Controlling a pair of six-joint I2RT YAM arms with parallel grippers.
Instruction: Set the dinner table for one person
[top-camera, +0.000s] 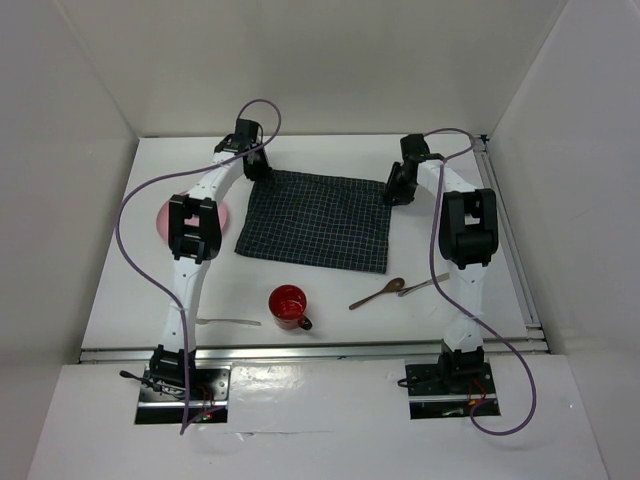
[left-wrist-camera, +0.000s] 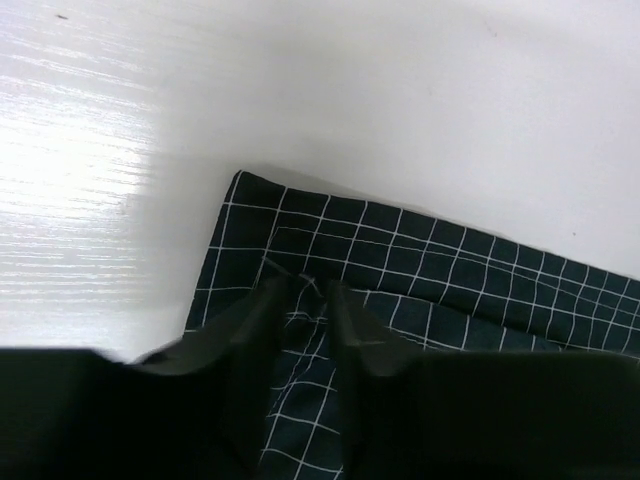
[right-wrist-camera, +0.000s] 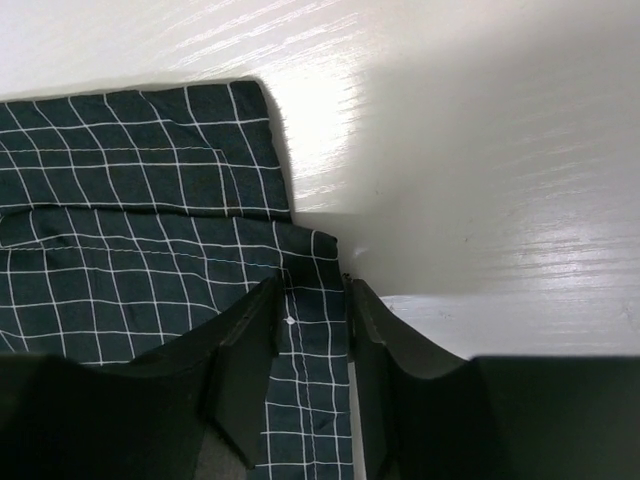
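Note:
The checked cloth slants closer to me at my right gripper's end, so next my right gripper pinches the folded corner (right-wrist-camera: 322, 246) and moves it outward to straighten the cloth.
The dark navy checked cloth (top-camera: 315, 225) lies spread on the white dinner table (top-camera: 330, 152). My left gripper (top-camera: 256, 165) is at its far left corner. In the left wrist view the gripper (left-wrist-camera: 305, 290) is shut on the cloth (left-wrist-camera: 450, 270), which puckers at the fingertips. My right gripper (top-camera: 398, 188) is at the far right corner. In the right wrist view the gripper (right-wrist-camera: 312, 290) has its jaws close together on the cloth's edge (right-wrist-camera: 130, 200), where a strip is folded over.
A pink plate (top-camera: 168, 222) lies at the left, partly under my left arm. A red mug (top-camera: 288, 305) stands near the front. A wooden spoon (top-camera: 378, 293) and a metal utensil (top-camera: 425, 284) lie front right. A knife (top-camera: 228, 321) lies front left.

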